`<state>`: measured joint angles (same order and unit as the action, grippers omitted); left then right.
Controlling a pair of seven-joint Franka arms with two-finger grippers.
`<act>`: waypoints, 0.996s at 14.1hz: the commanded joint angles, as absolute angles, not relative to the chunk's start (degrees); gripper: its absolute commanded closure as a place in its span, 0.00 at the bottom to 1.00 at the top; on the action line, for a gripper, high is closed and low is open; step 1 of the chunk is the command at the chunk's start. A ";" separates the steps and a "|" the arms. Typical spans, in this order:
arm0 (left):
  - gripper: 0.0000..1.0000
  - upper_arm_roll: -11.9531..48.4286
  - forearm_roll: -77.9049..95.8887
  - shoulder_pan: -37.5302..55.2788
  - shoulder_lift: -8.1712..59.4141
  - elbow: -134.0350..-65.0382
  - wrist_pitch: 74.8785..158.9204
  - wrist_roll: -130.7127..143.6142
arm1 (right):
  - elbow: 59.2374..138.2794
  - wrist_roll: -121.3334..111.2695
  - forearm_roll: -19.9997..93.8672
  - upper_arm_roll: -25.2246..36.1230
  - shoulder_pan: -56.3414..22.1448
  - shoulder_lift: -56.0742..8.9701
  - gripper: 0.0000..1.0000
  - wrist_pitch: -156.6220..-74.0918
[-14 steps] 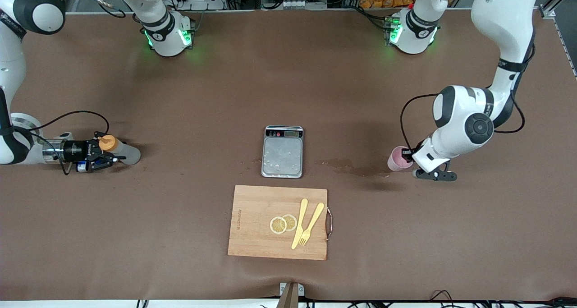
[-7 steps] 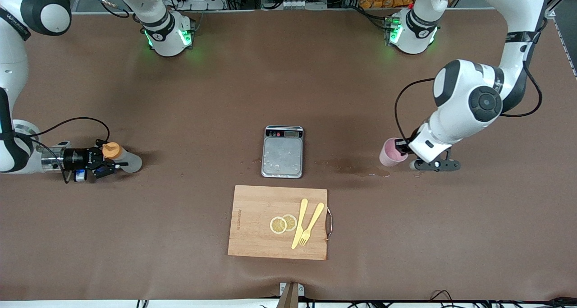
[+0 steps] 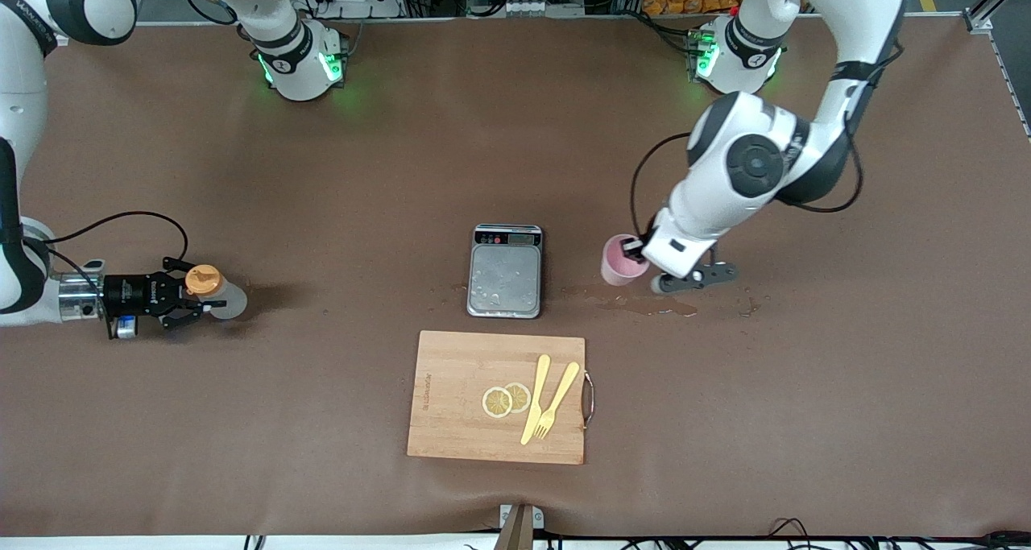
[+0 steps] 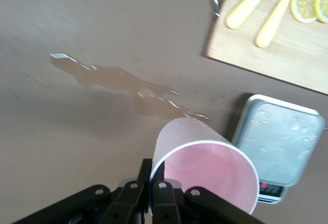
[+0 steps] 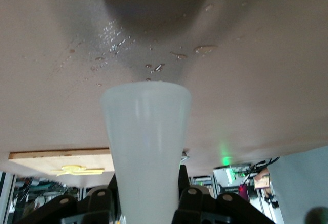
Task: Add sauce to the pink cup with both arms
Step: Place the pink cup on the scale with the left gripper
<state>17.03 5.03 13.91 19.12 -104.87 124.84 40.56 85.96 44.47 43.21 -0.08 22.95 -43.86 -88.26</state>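
Note:
My left gripper will let go of the pink cup on the middle of the grey scale's plate (image 3: 502, 286) (image 4: 279, 141).
My left gripper (image 3: 637, 250) is shut on the rim of the pink cup (image 3: 618, 262), one finger inside and one outside. It holds the cup over the table beside the grey scale (image 3: 505, 270), toward the left arm's end. The left wrist view shows the cup (image 4: 210, 168) empty, with the left gripper (image 4: 154, 171) pinching its wall. At the right arm's end, my right gripper (image 3: 192, 295) is shut on the sauce bottle (image 3: 221, 299) just below its orange cap (image 3: 201, 279). In the right wrist view the whitish bottle (image 5: 146, 142) sticks out from between the right gripper's (image 5: 147, 188) fingers.
A wet patch (image 3: 640, 302) lies on the brown table under the cup. A wooden cutting board (image 3: 451, 429) with two lemon slices (image 3: 506, 399), a yellow knife (image 3: 535, 399) and a fork (image 3: 556, 399) sits nearer the front camera than the scale.
The left arm has carried the pink cup from the left arm's end toward the scale. The right gripper has moved the sauce bottle slightly toward the front, tipping it up.

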 commanded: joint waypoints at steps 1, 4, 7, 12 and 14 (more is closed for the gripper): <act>1.00 16.61 5.71 18.00 24.24 -98.01 123.49 48.57 | 86.84 49.56 41.31 0.35 20.05 -39.74 0.58 -88.94; 1.00 16.35 5.10 23.54 30.21 -92.22 123.49 57.89 | 86.84 56.40 36.40 0.09 16.36 -35.52 0.58 -91.66; 1.00 16.26 2.47 26.97 34.62 -88.08 123.49 64.14 | 86.75 63.70 33.14 0.18 11.88 -32.53 0.58 -92.72; 1.00 16.00 0.71 29.70 39.80 -82.10 123.84 69.95 | 84.91 72.67 29.01 0.18 7.21 -30.59 0.58 -92.90; 1.00 13.72 -0.09 32.41 41.39 -80.43 124.19 72.06 | 84.47 75.22 27.43 0.09 5.99 -30.15 0.58 -92.99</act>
